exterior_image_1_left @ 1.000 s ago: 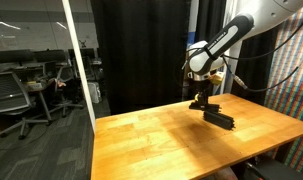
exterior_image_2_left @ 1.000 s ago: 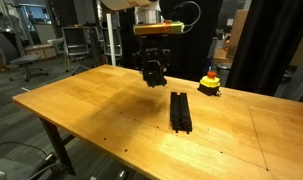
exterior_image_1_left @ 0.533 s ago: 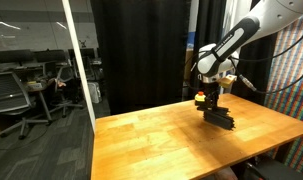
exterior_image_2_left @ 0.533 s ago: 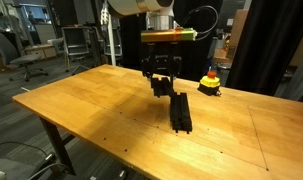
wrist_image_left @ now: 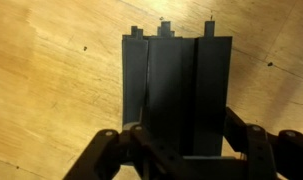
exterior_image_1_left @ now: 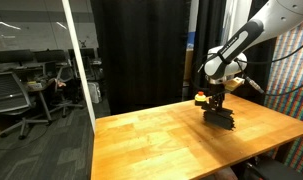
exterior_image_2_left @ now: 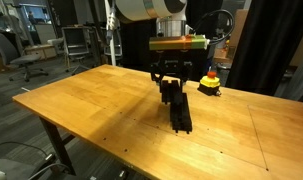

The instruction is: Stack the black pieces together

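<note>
My gripper is going to release the black piece, now held above the stack but a little off to one side, lengthwise on top of the black stack (exterior_image_1_left: pixel 219 117) (wrist_image_left: pixel 175 92) on the wooden table.
A stack of black pieces (exterior_image_2_left: pixel 181 115) lies on the wooden table (exterior_image_2_left: pixel 91 100), right of its middle; it also shows in an exterior view (exterior_image_1_left: pixel 224 119). My gripper (exterior_image_2_left: pixel 170 90) is just above the stack's far end, and another exterior view (exterior_image_1_left: pixel 219 103) shows it there too. In the wrist view the gripper (wrist_image_left: pixel 179 145) is shut on one black piece (wrist_image_left: pixel 171 85), held lengthwise above the stack but a little off to one side. I cannot tell whether the held piece touches the stack.
A small red-and-yellow object with a dark base (exterior_image_2_left: pixel 210 82) stands on the table just behind the stack, and also shows in an exterior view (exterior_image_1_left: pixel 200 98). Black curtains hang behind the table. Office chairs and desks stand beyond a thin white pole.
My gripper has carried the black piece sideways across the table and lowered it, from beside the stack to above the stack but still a little off to one side.
</note>
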`<state>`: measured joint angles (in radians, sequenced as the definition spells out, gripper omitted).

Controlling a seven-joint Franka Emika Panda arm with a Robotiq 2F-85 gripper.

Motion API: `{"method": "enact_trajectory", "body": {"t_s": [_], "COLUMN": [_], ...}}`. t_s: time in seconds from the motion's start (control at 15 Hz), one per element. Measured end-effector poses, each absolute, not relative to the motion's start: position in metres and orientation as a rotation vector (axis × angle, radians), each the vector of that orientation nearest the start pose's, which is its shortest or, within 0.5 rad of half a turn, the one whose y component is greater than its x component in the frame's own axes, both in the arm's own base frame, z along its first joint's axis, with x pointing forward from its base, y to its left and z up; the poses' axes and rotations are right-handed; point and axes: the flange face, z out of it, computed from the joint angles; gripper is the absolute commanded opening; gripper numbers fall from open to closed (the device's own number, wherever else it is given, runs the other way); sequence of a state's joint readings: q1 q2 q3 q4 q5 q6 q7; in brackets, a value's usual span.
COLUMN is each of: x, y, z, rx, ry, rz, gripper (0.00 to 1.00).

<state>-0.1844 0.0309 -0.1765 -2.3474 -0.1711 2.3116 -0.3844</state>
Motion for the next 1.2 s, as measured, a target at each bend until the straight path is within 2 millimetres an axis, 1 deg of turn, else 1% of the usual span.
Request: {"method": "enact_trajectory", "body": {"t_s": [0.2,0.33,0.93,1.2], "x": [0.459,0.457,0.459,0.459], "y": [-0.193,-0.198,-0.202,-0.208], "z": [0.311,0.308,0.288,0.282], "rx": [-3.229,-3.229,-3.195,-3.183], "ry": [-0.186,-0.174,-0.167,-0.160], "rz": [0.144,0.139,0.137,0.127], "gripper": [0.45,0.45,0.45,0.45]}}
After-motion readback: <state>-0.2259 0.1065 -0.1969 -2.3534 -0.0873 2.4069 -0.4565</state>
